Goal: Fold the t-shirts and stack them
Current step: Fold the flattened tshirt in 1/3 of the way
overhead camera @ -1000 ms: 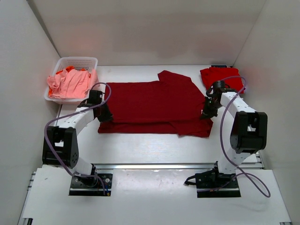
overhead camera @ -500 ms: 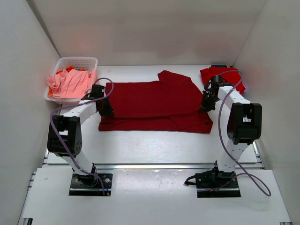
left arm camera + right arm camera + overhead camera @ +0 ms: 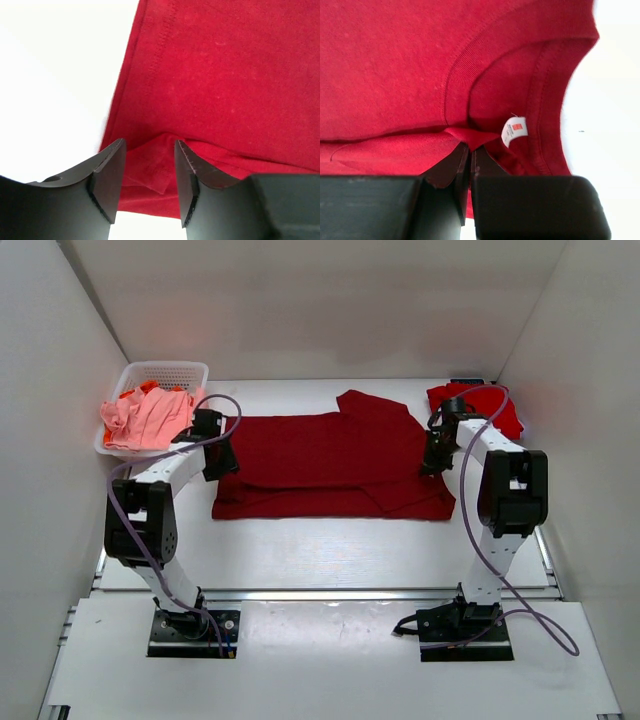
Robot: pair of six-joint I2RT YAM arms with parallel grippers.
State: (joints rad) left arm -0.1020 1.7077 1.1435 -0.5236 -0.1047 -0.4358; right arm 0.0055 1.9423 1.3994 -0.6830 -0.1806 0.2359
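Note:
My left gripper is open above the maroon shirt's crumpled folded flap, so it should pinch the flap's corner (image 3: pixel 159 184) and pull it back straight before folding.
A large dark maroon t-shirt (image 3: pixel 330 455) lies flat mid-table, its near long edge folded over onto itself. My left gripper (image 3: pixel 220 462) hovers at its left end, open; in the left wrist view the left gripper (image 3: pixel 149 150) has the folded maroon shirt (image 3: pixel 225 75) lying loose under the spread jaws. At the shirt's right end, my right gripper (image 3: pixel 430 462) is shut. The right wrist view shows the right gripper (image 3: pixel 468 146) pinching a fold of the maroon shirt (image 3: pixel 395 65) beside the collar and its white label (image 3: pixel 514 131). A bright red t-shirt (image 3: pixel 480 400) lies folded at the back right.
A white lattice basket (image 3: pixel 165 368) stands at the back left, holding salmon-pink shirts (image 3: pixel 145 420) and an orange shirt (image 3: pixel 150 388). White walls close in the table on the left, back and right. A metal rail runs along the near edge in front of the arm bases.
Both grippers carried the shirt's near edge toward the back, narrowing the shirt. The left gripper has opened and let go of the cloth; the right one stays shut on it.

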